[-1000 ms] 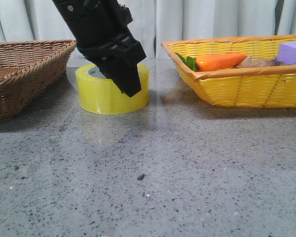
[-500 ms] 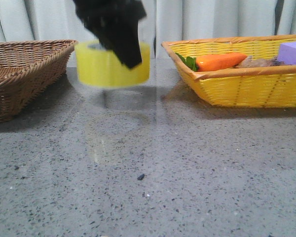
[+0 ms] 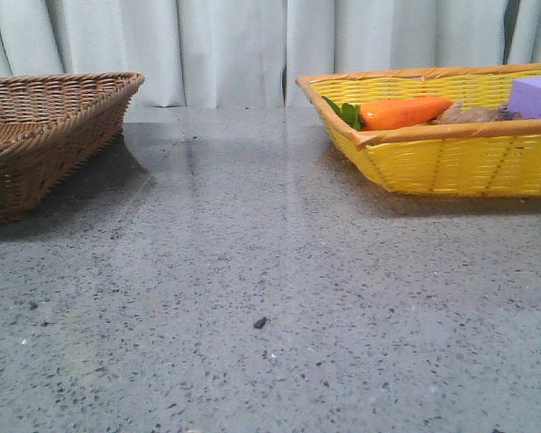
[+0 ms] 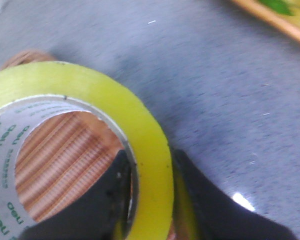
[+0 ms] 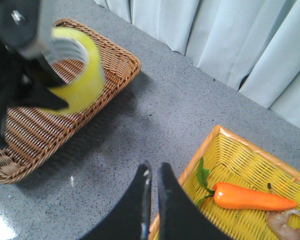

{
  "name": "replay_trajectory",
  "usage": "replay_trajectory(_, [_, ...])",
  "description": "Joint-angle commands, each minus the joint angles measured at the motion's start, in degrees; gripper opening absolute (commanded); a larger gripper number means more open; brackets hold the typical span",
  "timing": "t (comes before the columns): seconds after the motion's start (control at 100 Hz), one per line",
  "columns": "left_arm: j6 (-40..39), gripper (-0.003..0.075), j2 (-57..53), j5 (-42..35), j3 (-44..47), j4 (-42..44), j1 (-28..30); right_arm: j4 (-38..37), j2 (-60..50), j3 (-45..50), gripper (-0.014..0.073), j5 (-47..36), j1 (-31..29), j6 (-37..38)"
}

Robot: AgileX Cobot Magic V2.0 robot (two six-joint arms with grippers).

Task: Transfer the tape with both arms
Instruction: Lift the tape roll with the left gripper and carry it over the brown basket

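Observation:
My left gripper should release the yellow tape inside the brown basket (image 3: 5, 124) (image 4: 52, 177), near the side of the brown basket that faces the yellow basket.
The yellow tape (image 4: 65, 77) fills the left wrist view, its white core printed with green letters. My left gripper (image 4: 151, 161) is shut on the roll's wall, one finger inside the core and one outside. In the right wrist view the tape (image 5: 85, 82) hangs in the left arm (image 5: 12, 75) above the brown basket (image 5: 50, 120). My right gripper (image 5: 153, 172) is shut with nothing in it, over the table beside the yellow basket's corner, well apart from the tape. The front view shows neither tape nor grippers.
A brown wicker basket (image 3: 45, 126) stands at the left of the table. At the right, a yellow basket (image 3: 451, 158) holds an orange carrot (image 3: 401, 113) and a purple block (image 3: 534, 95). A small dark speck (image 3: 260, 322) lies on the grey tabletop.
The left gripper lifted the tape off the table and rose out of the top of the front view. The table spot between the baskets now stands bare.

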Motion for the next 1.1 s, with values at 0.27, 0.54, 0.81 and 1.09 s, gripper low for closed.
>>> replay_trajectory(0.27, [-1.14, -0.0021, -4.26, -1.21, 6.61, -1.93, 8.43, -0.64, -2.31, -1.56, -0.0073, -5.00, -0.46, -0.58])
replay_trajectory(0.54, [-1.14, -0.0021, -4.26, -9.27, 18.09, -3.06, 8.95, -0.64, -2.31, -1.56, -0.0073, -5.13, -0.46, -0.58])
replay_trajectory(0.81, [-2.73, 0.0018, -4.26, -12.27, 20.61, -3.06, 8.95, -0.64, -2.31, -1.56, -0.0073, -5.13, -0.46, -0.58])
replay_trajectory(1.09, [-2.87, 0.0324, -4.26, -11.79, 20.61, -2.61, 8.95, -0.95, -2.38, -1.56, -0.0073, -5.00, -0.46, -0.58])
